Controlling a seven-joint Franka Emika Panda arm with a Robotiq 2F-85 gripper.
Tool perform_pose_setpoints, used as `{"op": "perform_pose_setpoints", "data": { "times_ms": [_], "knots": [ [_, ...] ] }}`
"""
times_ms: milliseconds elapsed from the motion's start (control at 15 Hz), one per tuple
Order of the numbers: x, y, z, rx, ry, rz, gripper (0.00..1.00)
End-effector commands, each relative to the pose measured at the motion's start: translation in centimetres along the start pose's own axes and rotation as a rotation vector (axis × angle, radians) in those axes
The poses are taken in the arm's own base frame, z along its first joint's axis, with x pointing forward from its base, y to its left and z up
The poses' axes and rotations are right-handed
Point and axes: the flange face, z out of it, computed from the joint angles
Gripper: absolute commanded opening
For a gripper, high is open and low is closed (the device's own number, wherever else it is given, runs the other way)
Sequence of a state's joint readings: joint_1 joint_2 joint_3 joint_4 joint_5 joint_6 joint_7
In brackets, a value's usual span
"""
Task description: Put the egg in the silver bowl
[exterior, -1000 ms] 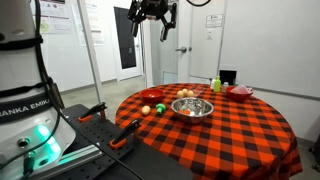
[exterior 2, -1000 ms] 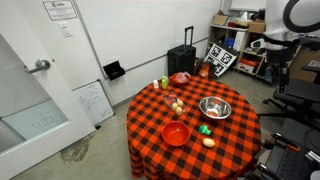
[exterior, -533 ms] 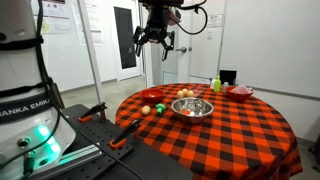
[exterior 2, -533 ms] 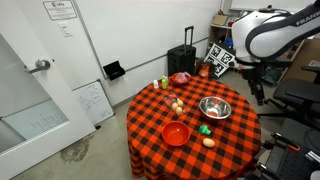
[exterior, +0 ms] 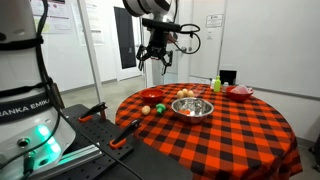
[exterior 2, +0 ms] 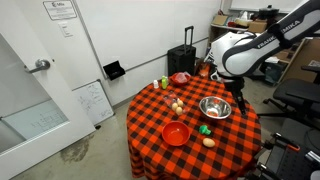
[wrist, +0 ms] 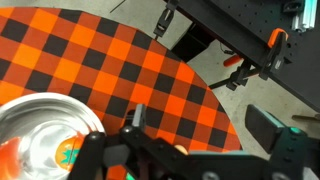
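Note:
The egg lies beside the small green thing. My gripper will next move down and close on the sides of the egg (exterior: pixel 146 110) (wrist: pixel 182 150).
The silver bowl (exterior: pixel 192 107) sits near the middle of the red-and-black checked table and also shows in the other exterior view (exterior 2: pixel 215 108) and at the lower left of the wrist view (wrist: pixel 40 125). The egg (exterior: pixel 146 110) lies on the cloth near the table edge, beside a small green thing (exterior: pixel 158 107). The egg also shows in an exterior view (exterior 2: pixel 209 142), and a pale bit peeks out behind the gripper body in the wrist view (wrist: pixel 180 149). My gripper (exterior: pixel 157 58) hangs well above the table (exterior 2: pixel 240 98). Its jaws stand wide apart and empty (wrist: pixel 203 125).
A red bowl (exterior 2: pixel 176 133) stands near the table edge. Orange-tan round things (exterior 2: pixel 178 103) lie beside the silver bowl. A bottle (exterior: pixel 216 84) and a red dish (exterior: pixel 240 91) stand at the far side. Black clamps and the robot stand (exterior: pixel 30 110) are beside the table.
The arm has swung in from up high and come down toward the table. The things on the table have not moved.

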State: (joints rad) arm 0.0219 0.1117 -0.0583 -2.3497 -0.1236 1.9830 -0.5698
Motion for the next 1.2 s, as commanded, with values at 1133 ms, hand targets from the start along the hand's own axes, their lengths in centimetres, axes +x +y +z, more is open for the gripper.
{"op": "perform_pose_setpoints", "data": {
  "times_ms": [1133],
  "knots": [
    [13.8,-3.0,7.1,-0.124,-0.005,-0.056,1.00]
  ]
}}
